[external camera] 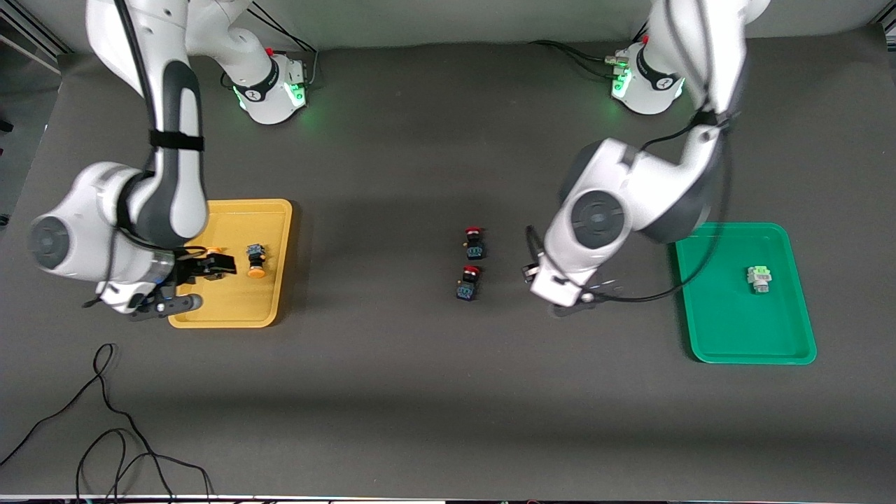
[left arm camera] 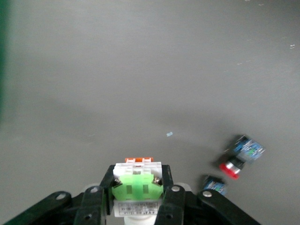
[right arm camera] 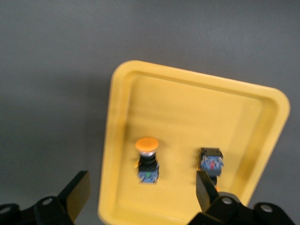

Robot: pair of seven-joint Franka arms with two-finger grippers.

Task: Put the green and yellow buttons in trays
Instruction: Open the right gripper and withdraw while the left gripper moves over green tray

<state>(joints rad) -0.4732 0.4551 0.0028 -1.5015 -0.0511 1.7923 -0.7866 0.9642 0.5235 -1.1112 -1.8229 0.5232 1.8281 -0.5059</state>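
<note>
My left gripper has a green button. It will let go of it between the green tray's other button and the rim [external camera: 718, 278] closest to the red-capped buttons.
The yellow tray [external camera: 276, 231] lies at the right arm's end of the table and holds two yellow-capped buttons. One yellow button [external camera: 255, 260] lies in plain sight; the other [external camera: 213, 250] is partly hidden under my right gripper [external camera: 203, 269]. In the right wrist view both buttons [right arm camera: 147, 161] [right arm camera: 211, 159] lie in the tray [right arm camera: 117, 140], and my right gripper [right arm camera: 140, 192] is open and empty above them. The green tray [external camera: 728, 329] holds one green button [external camera: 758, 278]. My left gripper [left arm camera: 137, 187] is shut on the second green button [left arm camera: 137, 180], over bare table beside the green tray [external camera: 584, 297].
Two red-capped dark buttons [external camera: 475, 241] [external camera: 469, 281] lie mid-table; they also show in the left wrist view [left arm camera: 232, 167]. The green tray's edge shows in that view [left arm camera: 3, 56]. Black cables [external camera: 105, 434] trail at the front corner on the right arm's end.
</note>
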